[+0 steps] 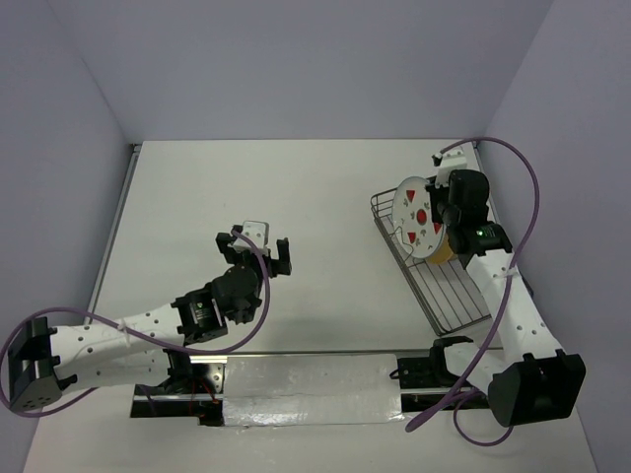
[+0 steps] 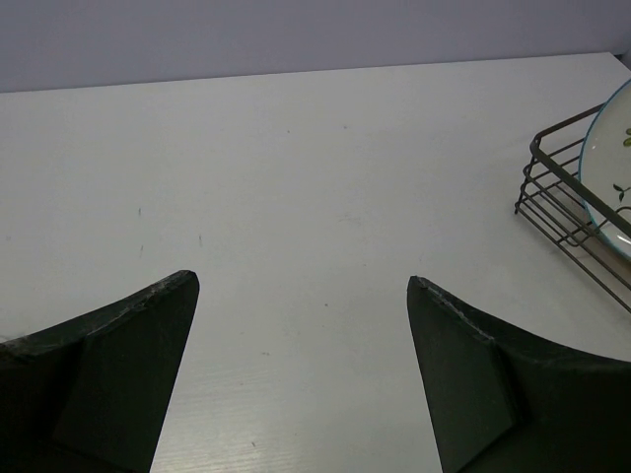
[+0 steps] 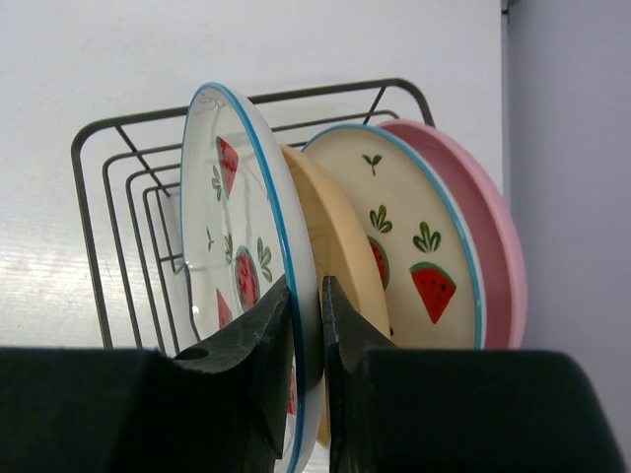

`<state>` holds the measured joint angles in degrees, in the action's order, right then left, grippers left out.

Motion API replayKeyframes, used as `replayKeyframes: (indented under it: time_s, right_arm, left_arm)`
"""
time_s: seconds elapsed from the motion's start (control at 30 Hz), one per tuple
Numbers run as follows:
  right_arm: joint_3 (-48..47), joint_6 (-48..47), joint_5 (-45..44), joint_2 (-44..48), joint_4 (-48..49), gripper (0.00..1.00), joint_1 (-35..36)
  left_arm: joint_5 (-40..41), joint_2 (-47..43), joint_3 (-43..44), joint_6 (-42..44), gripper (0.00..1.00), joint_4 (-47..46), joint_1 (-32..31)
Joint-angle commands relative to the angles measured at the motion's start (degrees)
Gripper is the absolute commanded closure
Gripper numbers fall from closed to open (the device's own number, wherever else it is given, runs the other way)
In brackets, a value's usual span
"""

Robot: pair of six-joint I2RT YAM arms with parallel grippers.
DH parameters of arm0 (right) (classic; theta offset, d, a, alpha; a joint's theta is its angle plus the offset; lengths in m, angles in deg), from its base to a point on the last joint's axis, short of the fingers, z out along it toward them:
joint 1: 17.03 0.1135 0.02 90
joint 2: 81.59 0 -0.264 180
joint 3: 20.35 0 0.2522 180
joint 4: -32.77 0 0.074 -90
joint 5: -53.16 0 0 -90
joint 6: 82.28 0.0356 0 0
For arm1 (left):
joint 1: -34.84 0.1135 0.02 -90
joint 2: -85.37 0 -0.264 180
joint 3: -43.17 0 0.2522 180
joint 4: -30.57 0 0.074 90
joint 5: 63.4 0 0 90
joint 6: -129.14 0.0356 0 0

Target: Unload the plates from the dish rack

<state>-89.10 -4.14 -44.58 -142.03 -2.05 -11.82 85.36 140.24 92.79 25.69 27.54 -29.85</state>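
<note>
The robot's right gripper will let go of the front white plate on the bare table (image 1: 321,267) between the left gripper and the dish rack.
The dish rack (image 1: 449,291) of dark wire stands at the table's right side, and its rim (image 3: 325,91) shows behind the plates in the right wrist view. Several plates stand upright in it: a white one with red fruit marks (image 3: 222,227) in front, a yellow-orange one (image 3: 330,227), another fruit-marked one (image 3: 414,246) and a pink one (image 3: 493,227) at the back. My right gripper (image 3: 306,281) straddles the front white plate's rim, one finger on each face, pinching it. My left gripper (image 2: 303,279) hangs wide open over bare table, holding nothing.
The rack's corner (image 2: 552,187) and the front plate's edge (image 2: 611,168) show at the right of the left wrist view. The left arm (image 1: 268,243) reaches over the table's middle. Walls close the table in at the back and on both sides.
</note>
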Motion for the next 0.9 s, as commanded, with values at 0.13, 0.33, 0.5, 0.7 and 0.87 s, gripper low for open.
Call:
replayKeyframes:
  time_s: [0.13, 0.33, 0.5, 0.7, 0.87]
  right_arm:
    - [-9.0, -0.2, -3.3, 2.9, 8.1, 1.00, -0.3]
    - [-14.4, 1.5, -4.1, 3.3, 6.0, 1.00, -0.2]
    - [-19.4, 3.8, -3.4, 2.4, 3.2, 1.00, -0.3]
    - [-20.9, 10.8, 8.9, 3.4, 3.4, 1.00, 0.1]
    - [-17.1, 19.8, 20.5, 3.1, 5.8, 1.00, 1.3]
  left_arm:
    - [1.7, 0.8, 2.5, 0.2, 0.01, -1.8, -0.2]
    - [2.1, -0.3, 2.2, -0.3, 0.01, -1.0, -0.2]
    - [1.5, -1.2, 2.2, -0.9, 0.01, -0.8, -0.2]
    - [2.4, -2.6, 1.7, -0.7, 0.01, -1.0, -0.2]
    - [2.3, -4.2, 1.1, -1.0, 0.01, -1.0, -0.2]
